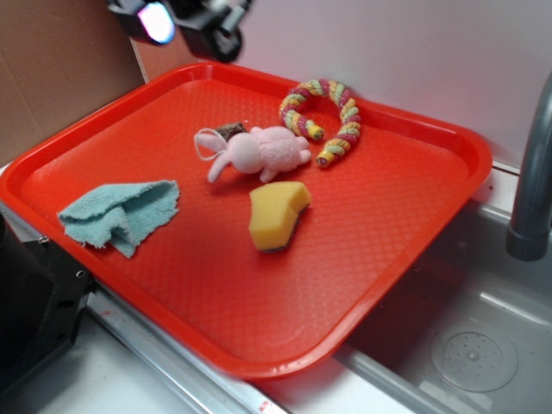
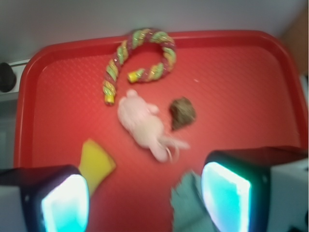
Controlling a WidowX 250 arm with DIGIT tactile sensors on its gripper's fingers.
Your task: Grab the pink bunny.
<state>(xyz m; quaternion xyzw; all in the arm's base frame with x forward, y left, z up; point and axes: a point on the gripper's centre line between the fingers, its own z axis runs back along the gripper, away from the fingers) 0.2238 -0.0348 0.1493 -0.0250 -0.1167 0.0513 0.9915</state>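
I should close my gripper on the round body (image 1: 281, 149) (image 2: 133, 113) of the pink bunny, between its head and its feet.
The pink bunny (image 1: 259, 152) lies on its side near the middle of the red tray (image 1: 371, 259), ears and thin loop pointing left. In the wrist view the pink bunny (image 2: 143, 124) is seen from high above, ahead of my gripper (image 2: 145, 203). My gripper (image 1: 185, 21) hangs far above the tray's back left corner. Its jaws stand wide apart with nothing between them, only the tray floor far below.
A pink-yellow-green rope ring (image 1: 323, 116) lies behind the bunny. A small brown lump (image 1: 230, 131) lies close to the bunny. A yellow sponge (image 1: 276, 216) sits just in front. A teal cloth (image 1: 121, 214) lies at the tray's left. A grey sink (image 1: 474, 345) and faucet (image 1: 530, 172) are at right.
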